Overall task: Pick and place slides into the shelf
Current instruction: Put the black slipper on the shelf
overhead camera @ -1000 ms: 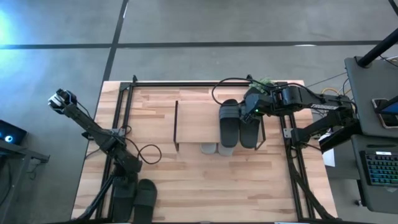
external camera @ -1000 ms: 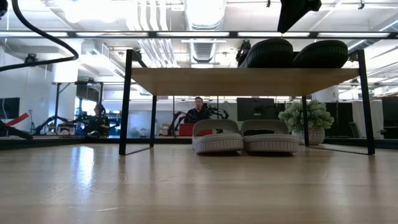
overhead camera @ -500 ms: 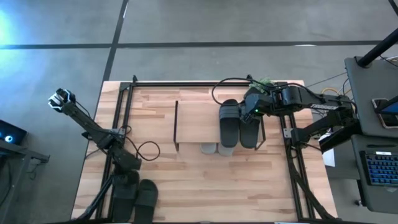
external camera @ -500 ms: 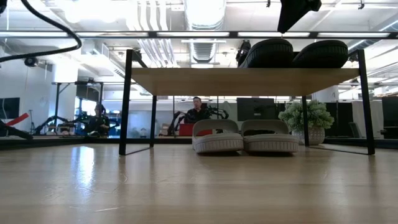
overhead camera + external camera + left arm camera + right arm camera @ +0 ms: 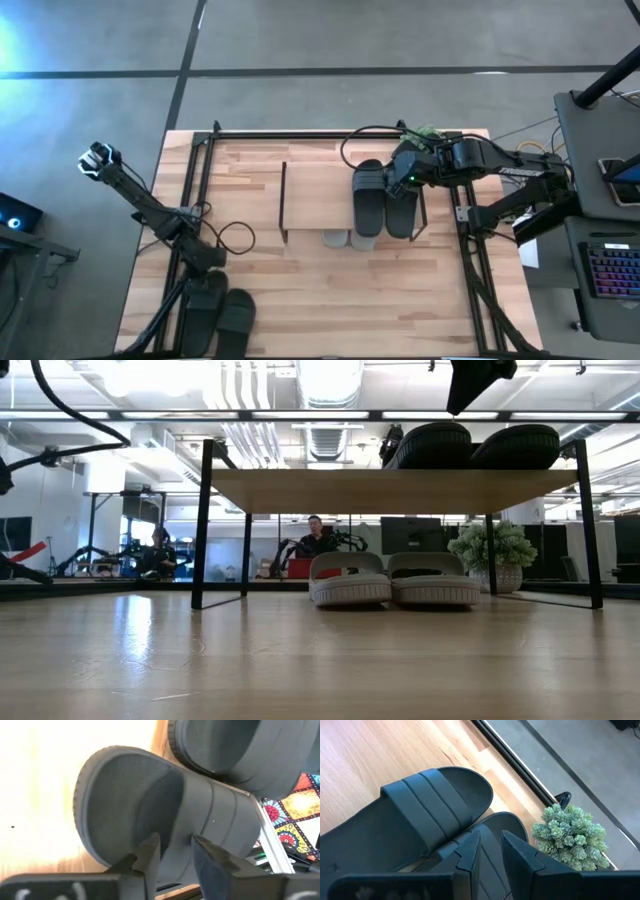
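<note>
I will open my left gripper, as it meets the black slide's strap at its toe-side edge, then swing around and take the strap by its heel-side edge (image 5: 252, 827).
The shelf (image 5: 315, 200) stands mid-table, with its black wire legs (image 5: 203, 525) on the tabletop. Two black slides lie on its top board, both free, the right one under my right gripper (image 5: 405, 182), which hovers above it. Two light grey slides (image 5: 350, 578) (image 5: 433, 578) rest on the table under the board. At the near left corner lie two more black slides (image 5: 203, 308) (image 5: 237, 315). My left gripper (image 5: 207, 268) is over the left one of these and nearly shut at its strap. My left gripper (image 5: 175, 845) comes from above. One finger (image 5: 150, 852) is over the footbed at the strap's opening and the other (image 5: 207, 857) is on the strap (image 5: 215, 815), whose edge is pinched between them. The slide's sole lies on the table. My right gripper (image 5: 491, 840) hovers above the right-hand black slide's far half (image 5: 506, 822). The slide lies flat on the shelf's top board.
A small green plant (image 5: 567, 837) stands at the table's far right, just beyond the shelf. Black frame rails (image 5: 190, 200) run along the table's sides and far edge. Bare wood (image 5: 330, 300) lies in front of the shelf. A person (image 5: 318, 538) sits far off in the room.
My left gripper has edged slightly toward the far edge over the near-left pair of slides, and its cable has swung in the low view. The slides on and under the shelf have stayed where they were.
</note>
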